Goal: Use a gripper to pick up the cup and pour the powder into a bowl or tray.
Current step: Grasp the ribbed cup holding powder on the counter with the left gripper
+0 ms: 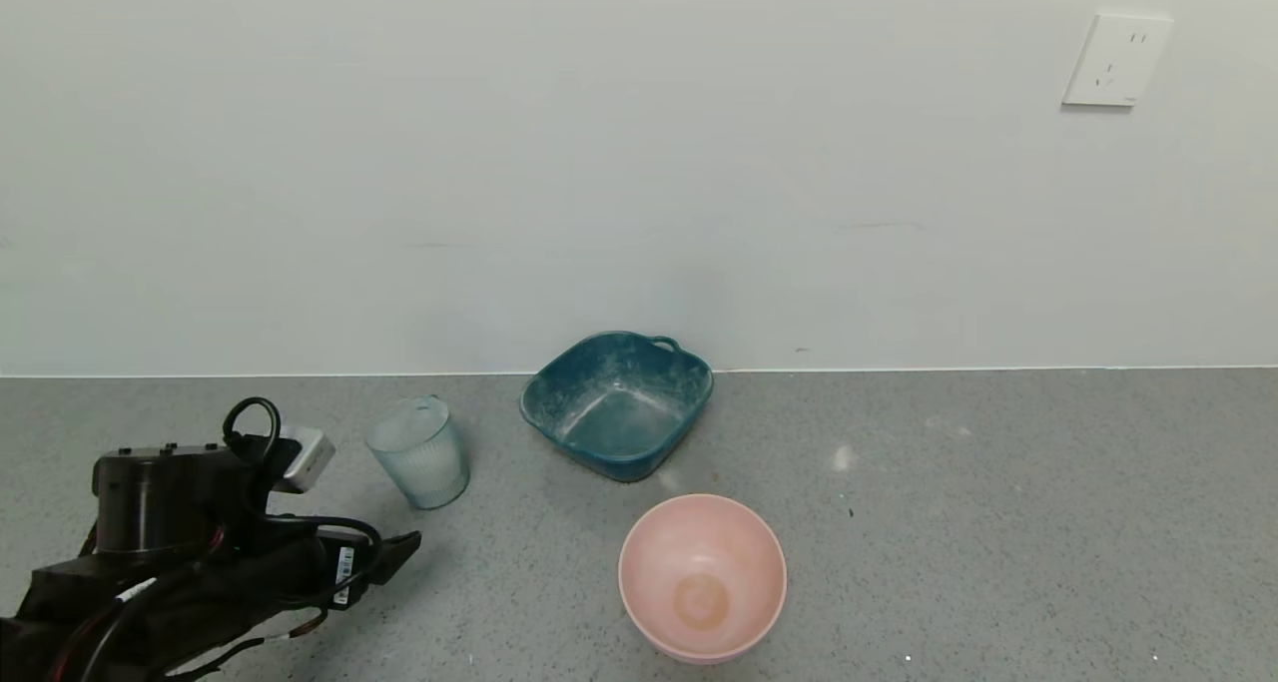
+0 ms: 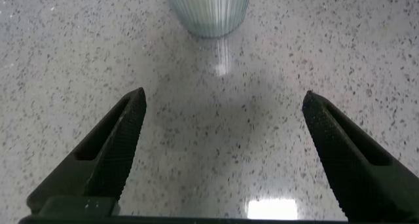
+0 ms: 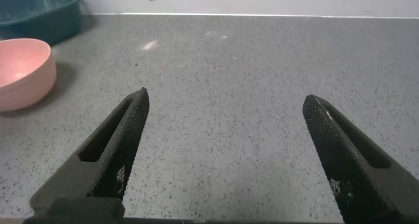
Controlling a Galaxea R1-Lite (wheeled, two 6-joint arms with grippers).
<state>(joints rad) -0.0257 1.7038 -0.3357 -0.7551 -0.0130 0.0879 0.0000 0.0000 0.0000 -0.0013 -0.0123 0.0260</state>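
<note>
My left fingers will close around the middle of the ribbed pale blue cup (image 1: 428,460), below the cup's rim, one on either side.
The ribbed pale blue cup (image 1: 419,454) stands upright on the grey counter, left of the teal tray. My left gripper (image 1: 399,547) is open and empty, low over the counter just in front of the cup and apart from it. In the left wrist view the cup's base (image 2: 208,11) stands ahead of the open gripper (image 2: 224,96). The pink bowl (image 1: 702,574) sits right of the cup, nearer the front, with a beige patch of powder (image 1: 701,598) at its bottom. I cannot tell whether the cup holds powder. My right gripper (image 3: 226,96) is open and empty over bare counter, out of the head view.
A squarish dark teal tray (image 1: 617,402) dusted with pale powder stands against the white wall behind the bowl. It and the pink bowl (image 3: 23,73) show at the edge of the right wrist view. A wall socket (image 1: 1115,60) is at the upper right.
</note>
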